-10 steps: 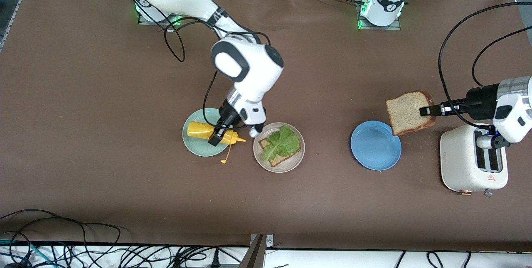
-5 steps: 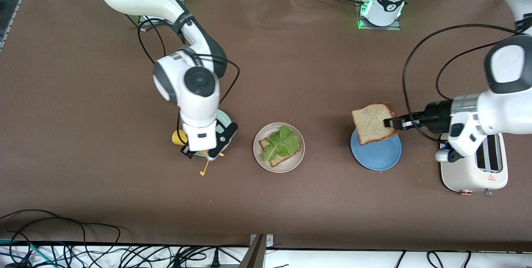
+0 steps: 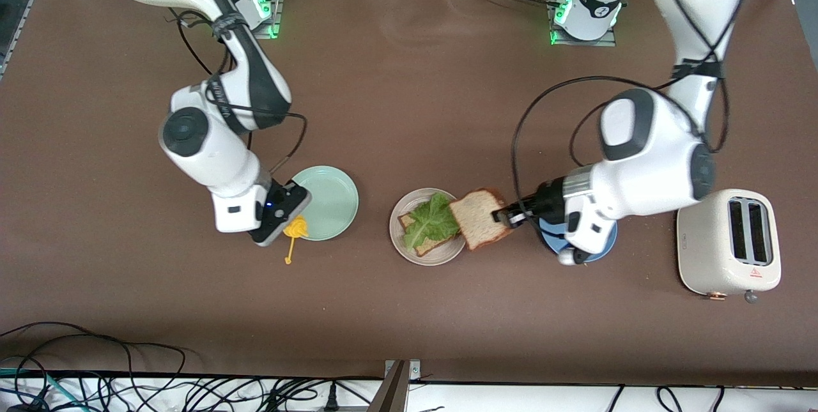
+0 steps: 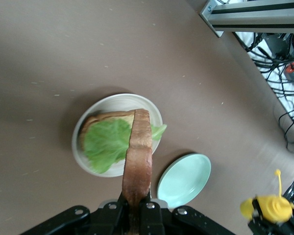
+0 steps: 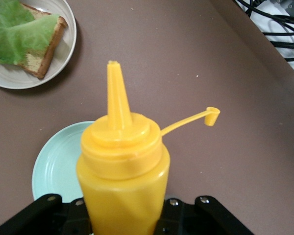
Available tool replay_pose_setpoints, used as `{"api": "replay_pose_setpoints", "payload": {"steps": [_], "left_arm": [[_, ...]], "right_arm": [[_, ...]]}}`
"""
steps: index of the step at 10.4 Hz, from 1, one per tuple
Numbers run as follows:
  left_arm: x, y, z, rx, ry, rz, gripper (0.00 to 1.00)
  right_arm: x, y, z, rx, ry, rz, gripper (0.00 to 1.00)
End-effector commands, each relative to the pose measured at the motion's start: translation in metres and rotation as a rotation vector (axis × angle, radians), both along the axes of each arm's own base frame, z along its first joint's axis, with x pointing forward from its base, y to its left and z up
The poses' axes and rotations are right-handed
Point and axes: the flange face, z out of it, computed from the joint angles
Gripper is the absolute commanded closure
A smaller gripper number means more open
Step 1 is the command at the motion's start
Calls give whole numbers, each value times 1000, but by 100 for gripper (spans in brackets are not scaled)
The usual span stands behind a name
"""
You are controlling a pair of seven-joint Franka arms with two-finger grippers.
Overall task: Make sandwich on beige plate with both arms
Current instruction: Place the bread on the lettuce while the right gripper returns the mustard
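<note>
The robot's left gripper should release the second bread slice on top of the green lettuce leaf [image 3: 427, 225] [image 4: 113, 139] on the beige plate.
The beige plate [image 3: 399, 243] holds a brown bread slice [image 3: 422, 247] with a green lettuce leaf [image 3: 434, 219] on top. My left gripper [image 3: 501, 215] is shut on the crust of a second bread slice [image 3: 478, 225], which hangs tilted over the plate's rim toward the left arm's end, partly over the lettuce. In the left wrist view that held slice [image 4: 137, 156] stands edge-on in the left gripper [image 4: 136, 208], above the beige plate [image 4: 81, 149]. My right gripper [image 3: 281, 221] is shut on a yellow mustard bottle [image 3: 296, 228], over the mint green plate's edge.
The mint green plate [image 3: 329, 198] lies beside the beige plate, toward the right arm's end. A blue plate [image 3: 607, 241] is mostly hidden under the left arm. A white toaster [image 3: 728, 239] stands at the left arm's end. The bottle's cap [image 3: 289, 260] dangles on its strap.
The left arm carried the bread slice from over the blue plate to over the beige plate's rim. The right arm swung the mustard bottle toward the right arm's end.
</note>
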Motion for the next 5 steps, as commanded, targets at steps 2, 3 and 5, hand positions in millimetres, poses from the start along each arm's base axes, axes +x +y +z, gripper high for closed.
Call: {"api": "replay_pose_setpoints", "payload": {"steps": [2,3,5], "left_arm": [[-11,-47,-33,-29,-67,88,100],[-16,-60,-36,-30,-105,104,100],[-22,-81,-55,-45,-142,142,100]], "right_arm": [[-3,-87,-1,237,-11,61,100],[0,-115,-5,314,-28,81,100],[0,-152,-21,476,-51,137,100]]}}
